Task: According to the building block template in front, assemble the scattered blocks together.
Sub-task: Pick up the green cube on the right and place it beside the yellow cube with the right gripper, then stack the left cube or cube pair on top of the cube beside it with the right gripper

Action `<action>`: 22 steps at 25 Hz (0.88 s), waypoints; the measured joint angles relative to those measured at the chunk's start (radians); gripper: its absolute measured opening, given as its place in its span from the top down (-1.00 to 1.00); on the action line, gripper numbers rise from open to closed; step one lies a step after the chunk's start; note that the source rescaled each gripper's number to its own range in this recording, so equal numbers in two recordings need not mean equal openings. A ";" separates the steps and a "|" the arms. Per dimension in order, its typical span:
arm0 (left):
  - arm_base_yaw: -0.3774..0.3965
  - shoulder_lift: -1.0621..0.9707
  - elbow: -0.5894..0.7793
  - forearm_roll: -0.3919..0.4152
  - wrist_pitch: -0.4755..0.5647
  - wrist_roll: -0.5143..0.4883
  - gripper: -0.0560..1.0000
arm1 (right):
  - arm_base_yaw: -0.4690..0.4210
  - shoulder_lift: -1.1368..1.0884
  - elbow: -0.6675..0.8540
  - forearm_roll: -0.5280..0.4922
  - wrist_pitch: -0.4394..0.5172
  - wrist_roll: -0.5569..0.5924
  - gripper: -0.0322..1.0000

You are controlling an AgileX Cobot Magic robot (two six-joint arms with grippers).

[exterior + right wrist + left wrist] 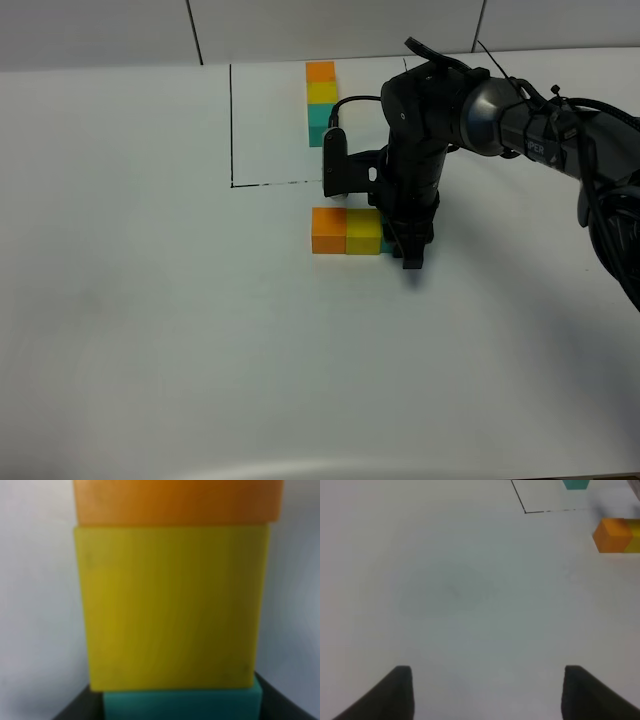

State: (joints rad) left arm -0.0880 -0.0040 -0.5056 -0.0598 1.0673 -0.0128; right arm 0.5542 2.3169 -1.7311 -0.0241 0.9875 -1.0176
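The robot's right gripper holds the teal block at one end of the row, so it should open, lift clear and grab the yellow block in the middle [363,231] to move the row.
The building block template [321,95] is a joined row of orange, yellow and teal cubes at the back, beside thin black lines. The scattered orange block [329,230] and yellow block [363,232] stand touching in a row. The teal block [182,705] sits against the yellow block's [172,605] free side, between my right gripper's fingers [75,711]. My right gripper [408,248] stands over it and hides most of it in the exterior high view. My left gripper [487,685] is open and empty over bare table, with the orange block [614,535] far off.
The white table [150,300] carries black drawn lines [232,130], whose corner also shows in the left wrist view [525,512]. My right arm [520,125] reaches in from the right edge.
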 joint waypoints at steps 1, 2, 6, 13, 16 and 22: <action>0.000 0.000 0.000 0.000 0.000 0.000 0.23 | 0.000 0.000 0.000 0.000 0.000 0.000 0.91; 0.000 0.000 0.000 0.000 0.000 0.000 0.23 | 0.000 0.000 0.000 0.000 0.000 0.000 0.91; 0.000 0.000 0.000 0.000 0.000 0.000 0.23 | 0.000 0.000 0.000 0.000 0.000 -0.001 0.91; 0.000 0.000 0.000 0.000 0.000 0.000 0.23 | 0.000 0.000 0.000 0.000 -0.003 -0.001 0.91; 0.000 0.000 0.000 0.000 0.000 0.000 0.23 | 0.000 -0.002 0.000 -0.001 -0.006 -0.001 0.73; 0.000 0.000 0.000 0.000 0.000 0.000 0.23 | 0.004 -0.049 0.011 -0.005 -0.003 0.067 -0.43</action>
State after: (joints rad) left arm -0.0880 -0.0040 -0.5056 -0.0598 1.0673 -0.0128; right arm 0.5585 2.2680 -1.7196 -0.0295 0.9847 -0.9509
